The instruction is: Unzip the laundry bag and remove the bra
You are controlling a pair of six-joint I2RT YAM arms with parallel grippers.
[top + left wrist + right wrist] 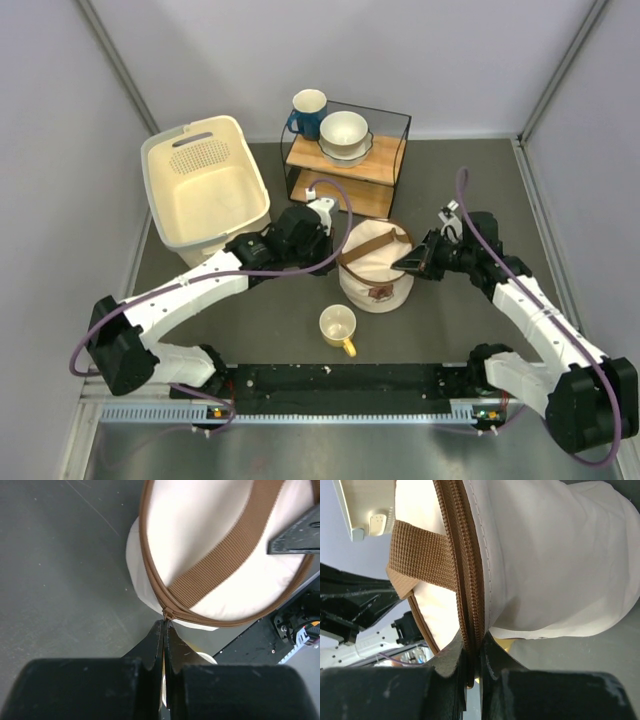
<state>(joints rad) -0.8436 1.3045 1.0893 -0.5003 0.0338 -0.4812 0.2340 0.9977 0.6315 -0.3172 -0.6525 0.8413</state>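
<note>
The robot's right gripper pinches the bag's rim together with the lid, so it should open and take just the lid's edge (451, 535) to separate them.
The cream laundry bag (378, 268) with brown strap and trim stands upright mid-table, its zip lid closed. The bra is hidden. My left gripper (334, 262) is at the bag's left rim. In the left wrist view it (164, 625) is shut on the small brown zip pull (168, 613) at the lid's edge, below the strap (225, 555). My right gripper (408, 262) is at the bag's right rim. In the right wrist view it (472, 644) is shut on the brown zip trim (470, 580) of the bag (550, 555).
A cream perforated plastic basket (205, 190) stands at the back left. A wire-frame shelf (350, 160) behind the bag holds a blue mug (305, 110) and a white bowl (344, 133). A yellow mug (338, 327) stands just in front of the bag.
</note>
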